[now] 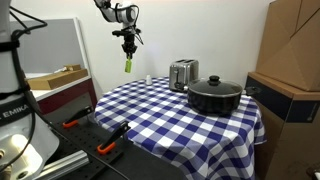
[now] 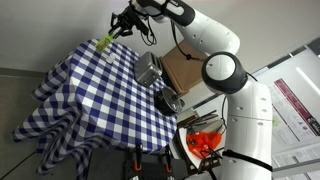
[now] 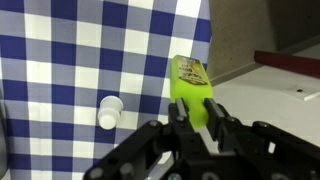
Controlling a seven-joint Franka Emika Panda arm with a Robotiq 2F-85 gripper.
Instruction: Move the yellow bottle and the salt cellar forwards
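Note:
The robot's gripper needs to set the yellow bottle down on the checked cloth (image 1: 114, 97) by the edge nearest the cardboard boxes.
My gripper (image 1: 127, 46) is shut on the yellow bottle (image 1: 127, 65), a slim yellow-green plastic bottle that hangs well above the far edge of the blue-and-white checked table (image 1: 170, 115). In the wrist view the bottle (image 3: 188, 85) sits between the two fingers (image 3: 192, 112). The bottle also shows in an exterior view (image 2: 101, 43), held by the gripper (image 2: 116, 27). The salt cellar (image 3: 109, 111), small and white, stands on the cloth below and beside the bottle; it also shows in an exterior view (image 1: 148, 79).
A shiny metal box (image 1: 182, 73) and a large black pot (image 1: 214, 95) stand on the table. Orange-handled tools (image 1: 106, 146) lie near the front. Cardboard boxes (image 1: 292, 60) stand beside the table.

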